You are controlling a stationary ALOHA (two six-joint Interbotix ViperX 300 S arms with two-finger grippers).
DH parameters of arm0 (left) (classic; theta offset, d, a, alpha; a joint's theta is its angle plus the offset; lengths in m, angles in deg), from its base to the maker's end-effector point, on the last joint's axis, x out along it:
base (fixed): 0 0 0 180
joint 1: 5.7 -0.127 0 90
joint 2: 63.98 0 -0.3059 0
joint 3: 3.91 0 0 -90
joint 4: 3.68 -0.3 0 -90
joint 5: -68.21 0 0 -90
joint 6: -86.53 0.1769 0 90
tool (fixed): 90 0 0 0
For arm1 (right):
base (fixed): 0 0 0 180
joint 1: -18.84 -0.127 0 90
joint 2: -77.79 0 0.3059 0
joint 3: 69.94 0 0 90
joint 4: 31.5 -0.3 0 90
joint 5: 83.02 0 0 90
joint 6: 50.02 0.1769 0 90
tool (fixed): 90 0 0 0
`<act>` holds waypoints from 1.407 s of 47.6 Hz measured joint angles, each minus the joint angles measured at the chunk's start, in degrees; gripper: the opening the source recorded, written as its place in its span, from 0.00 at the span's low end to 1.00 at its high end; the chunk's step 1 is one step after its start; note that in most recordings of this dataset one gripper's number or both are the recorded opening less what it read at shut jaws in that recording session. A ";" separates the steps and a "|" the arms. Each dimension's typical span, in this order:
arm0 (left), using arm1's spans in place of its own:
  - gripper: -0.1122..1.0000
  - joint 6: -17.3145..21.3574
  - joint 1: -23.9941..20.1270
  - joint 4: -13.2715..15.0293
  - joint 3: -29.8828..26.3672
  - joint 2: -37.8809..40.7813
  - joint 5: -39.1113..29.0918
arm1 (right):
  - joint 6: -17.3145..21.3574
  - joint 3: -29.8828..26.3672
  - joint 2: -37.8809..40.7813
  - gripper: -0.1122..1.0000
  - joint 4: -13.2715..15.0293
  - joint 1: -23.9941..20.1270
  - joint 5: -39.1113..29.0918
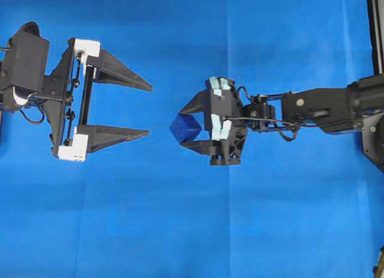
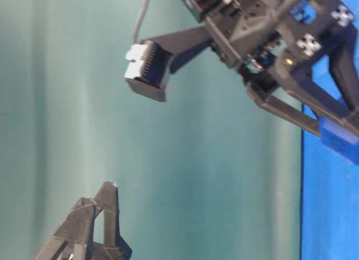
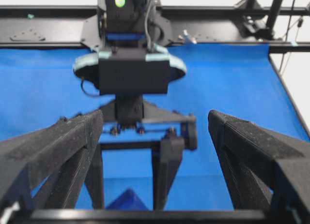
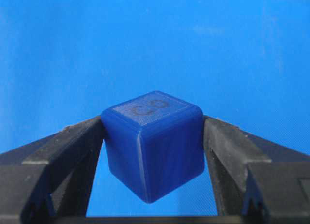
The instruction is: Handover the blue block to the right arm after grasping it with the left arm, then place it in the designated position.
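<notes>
The robot's right gripper will release the blue block, now hanging tilted above the cloth, on the blue cloth straight (image 1: 183,131) below it, in the gap between the two grippers.
The blue block (image 1: 185,128) hangs above the cloth, with my right gripper (image 1: 187,129) shut on it; pale mint-green parts show on this gripper's wrist. In the right wrist view the blue block (image 4: 152,144) sits tilted, one corner down, pinched between the two black fingers (image 4: 80,146), an embossed mark on its upper face. My left gripper (image 1: 148,108) is open and holds nothing, a short gap left of the block, white blocks at its finger bases. From the left wrist, the left gripper (image 3: 155,120) faces the right gripper (image 3: 131,74), and only the block's tip (image 3: 127,202) shows.
A blue cloth (image 1: 192,230) covers the table. A black frame rail (image 3: 48,28) runs along the cloth's far edge. The right arm's base and a black post (image 1: 375,26) stand at the right edge.
</notes>
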 measured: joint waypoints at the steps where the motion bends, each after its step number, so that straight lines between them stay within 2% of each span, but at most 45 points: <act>1: 0.94 0.00 0.00 0.00 0.00 0.00 0.09 | 0.00 -0.09 0.53 0.54 -0.18 0.00 0.79; 17: 0.94 0.00 0.00 0.00 -0.18 0.09 0.00 | 0.00 -1.41 5.98 0.54 -2.02 0.00 5.36; 37: 0.94 0.00 0.00 0.00 -0.18 0.18 0.09 | 1.67 -3.16 8.53 0.54 -2.29 -0.44 5.54; 67: 0.94 -0.09 -0.09 0.00 -0.26 0.26 0.00 | 1.76 -3.43 9.14 0.54 -2.46 -0.53 5.01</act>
